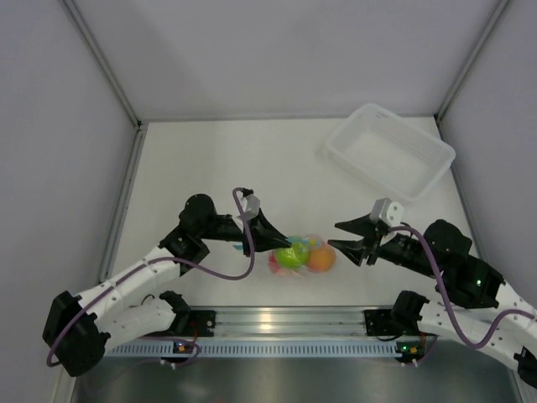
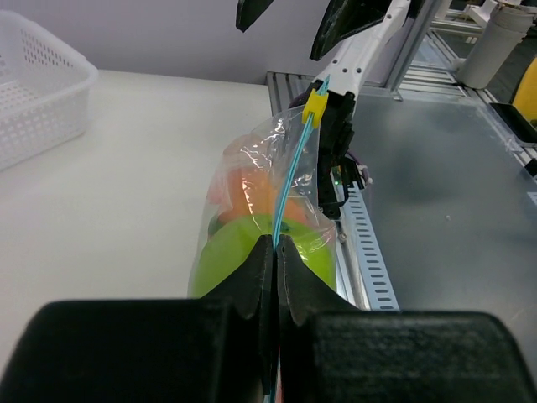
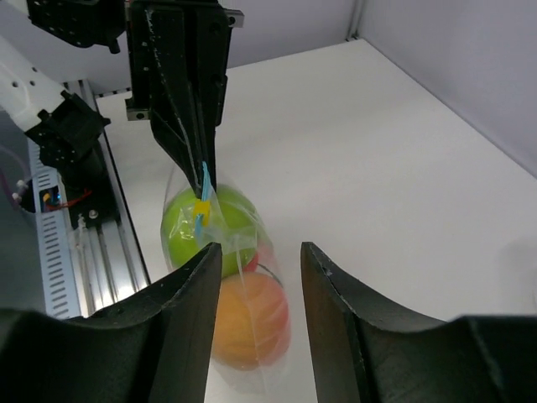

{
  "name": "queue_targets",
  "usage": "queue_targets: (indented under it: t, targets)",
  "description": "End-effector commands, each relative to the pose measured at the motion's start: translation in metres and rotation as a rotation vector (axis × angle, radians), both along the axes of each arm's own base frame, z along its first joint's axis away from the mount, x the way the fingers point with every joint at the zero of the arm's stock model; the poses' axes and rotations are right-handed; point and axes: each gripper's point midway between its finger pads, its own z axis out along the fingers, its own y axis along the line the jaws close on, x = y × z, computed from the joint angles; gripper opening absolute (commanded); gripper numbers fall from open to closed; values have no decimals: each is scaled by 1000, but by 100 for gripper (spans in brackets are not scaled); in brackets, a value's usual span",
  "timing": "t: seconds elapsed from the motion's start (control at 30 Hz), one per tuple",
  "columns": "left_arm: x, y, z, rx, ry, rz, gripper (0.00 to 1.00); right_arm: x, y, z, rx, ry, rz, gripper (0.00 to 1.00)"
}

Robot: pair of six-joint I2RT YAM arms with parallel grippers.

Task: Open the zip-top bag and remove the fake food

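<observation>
The bag's zip is held by my left gripper short of the yellow slider, so my right gripper should pinch the zip's end point(image 2: 324, 86) before my left gripper takes the slider.
The clear zip-top bag point(image 1: 302, 255) lies near the table's front edge with the fake food inside: a lime green fruit point(image 1: 290, 256), an orange-peach fruit point(image 1: 320, 258) and a red one mostly hidden behind them. My left gripper point(image 1: 285, 242) is shut on the bag's light blue zip strip point(image 2: 289, 180), which carries a yellow slider point(image 2: 314, 104). My right gripper point(image 1: 342, 235) is open just right of the bag. In the right wrist view its fingers point(image 3: 195, 290) flank the bag's near end over the orange fruit point(image 3: 252, 319), beside the green fruit point(image 3: 205, 227).
A translucent white bin point(image 1: 391, 151) stands at the back right. A metal rail point(image 1: 285, 323) runs along the near edge between the arm bases. Grey walls close in the table on the left, back and right.
</observation>
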Motion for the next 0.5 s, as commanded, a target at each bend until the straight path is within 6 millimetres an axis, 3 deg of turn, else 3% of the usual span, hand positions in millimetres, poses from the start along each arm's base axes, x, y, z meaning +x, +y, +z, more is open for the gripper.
queue_targets:
  t: [0.0, 0.33, 0.47]
  targets:
    - [-15, 4, 37, -79, -74, -62, 0, -16, 19, 22, 88, -26, 126, 44]
    - [-23, 11, 52, -113, -98, -59, 0, -46, 44, 27, 111, -37, 359, 46]
    - [-24, 11, 52, -114, -98, -62, 0, -45, 51, 20, 99, -18, 377, 41]
